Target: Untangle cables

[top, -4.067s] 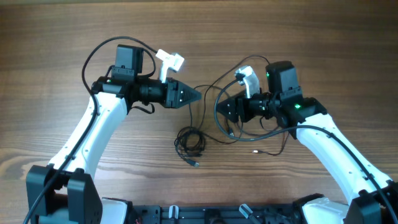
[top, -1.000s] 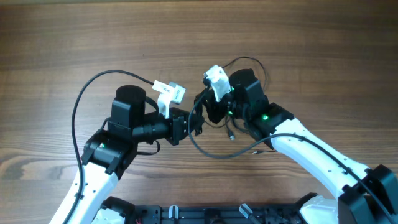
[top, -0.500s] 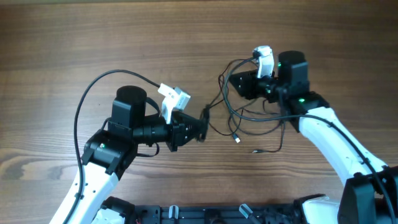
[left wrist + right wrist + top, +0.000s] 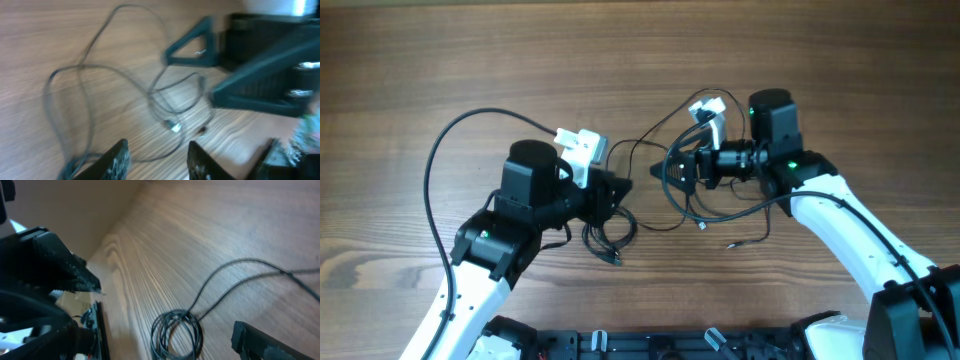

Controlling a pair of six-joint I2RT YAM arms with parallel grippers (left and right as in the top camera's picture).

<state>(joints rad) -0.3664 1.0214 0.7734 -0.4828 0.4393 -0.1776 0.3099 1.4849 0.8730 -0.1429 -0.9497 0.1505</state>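
The robot's left gripper needs to next go down to the small coil just below it and close on a strand (image 4: 628,214) (image 4: 194,323) of the coil.
The cables lie slack on the wooden table. One part is a small coil (image 4: 607,238) (image 4: 176,332) just below my left gripper (image 4: 615,190). The other is a set of wide loops (image 4: 695,205) (image 4: 165,105) around and under my right gripper (image 4: 678,168), with two plug ends (image 4: 701,226) (image 4: 730,243) loose beside them. In the left wrist view my left gripper (image 4: 157,157) stands open, with the cable loops and my right gripper beyond it. In the right wrist view both fingertips show, far out to the sides, with nothing held.
The two grippers face each other a short way apart over the middle of the table (image 4: 620,60). The left arm's thick black wire (image 4: 445,150) arcs out to the left. A black rail (image 4: 650,342) runs along the near edge.
Both grippers have opened and let go of the cables. The coil has dropped onto the table under the left gripper, which drew back left. The right gripper came up and left.
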